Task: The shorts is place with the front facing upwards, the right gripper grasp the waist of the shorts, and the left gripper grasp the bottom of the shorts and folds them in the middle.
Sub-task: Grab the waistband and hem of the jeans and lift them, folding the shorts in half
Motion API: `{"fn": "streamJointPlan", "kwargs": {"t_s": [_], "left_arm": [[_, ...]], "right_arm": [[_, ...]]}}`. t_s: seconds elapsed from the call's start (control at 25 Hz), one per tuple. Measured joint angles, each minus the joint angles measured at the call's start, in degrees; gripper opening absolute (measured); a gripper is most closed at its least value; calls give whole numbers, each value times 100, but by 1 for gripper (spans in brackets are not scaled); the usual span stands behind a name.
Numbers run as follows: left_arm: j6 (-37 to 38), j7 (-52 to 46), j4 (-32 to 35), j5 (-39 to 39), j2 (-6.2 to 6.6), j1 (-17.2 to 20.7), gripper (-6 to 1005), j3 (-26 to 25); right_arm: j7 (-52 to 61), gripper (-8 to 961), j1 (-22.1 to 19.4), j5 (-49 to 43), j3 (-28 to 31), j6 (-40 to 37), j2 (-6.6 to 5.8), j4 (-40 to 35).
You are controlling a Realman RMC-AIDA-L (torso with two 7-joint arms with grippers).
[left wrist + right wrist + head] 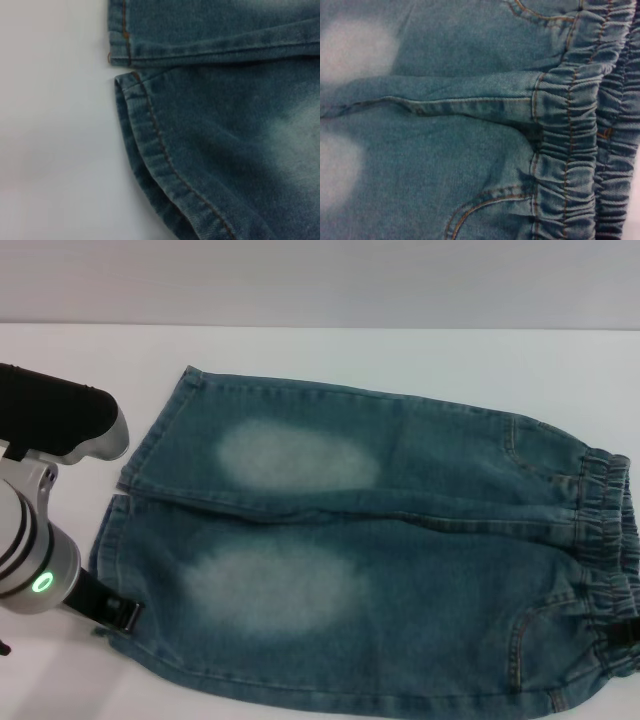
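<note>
My left gripper is to let go of the near leg's hem on the outer corner of the far leg's hem (192,375).
The shorts (380,540) lie flat and face up on the white table (420,355), with two pale oval patches on the legs. The waist (605,540) is at the right and the bottom hems (135,475) are at the left. My left gripper (115,612) is at the hem of the near leg, below the silver arm with the green light (40,583). The left wrist view shows both hems (150,135) and the slit between them. A black piece of my right gripper (625,633) shows at the near end of the waist. The right wrist view shows the gathered waist (570,125) close up.
A black part of the left arm (55,420) hangs over the table left of the hems. The table's far edge meets a grey wall behind the shorts. Orange pocket stitching (485,200) runs beside the waistband.
</note>
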Motion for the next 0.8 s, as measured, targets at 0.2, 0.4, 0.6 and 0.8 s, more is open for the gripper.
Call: {"fn": "streamJointPlan", "kwargs": {"t_s": [0.2,0.4,0.6,0.8], "left_arm": [[0,-12,5,-19,-5,-20,101,9],[8,-38,8,-54,-4,-32,101,15],[34,-49,9,-81,-4,-32,101,25],[64,-60,9,-81,-4,-38,101,19]], "right_arm": [[-16,616,48,-10,3,1,-5,87],[-26,321,55,-10,43,0,-11,106],[-56,115,53,-10,56,-17,-19,81],[-122,21,73,65,80,-25,-20,88]]}}
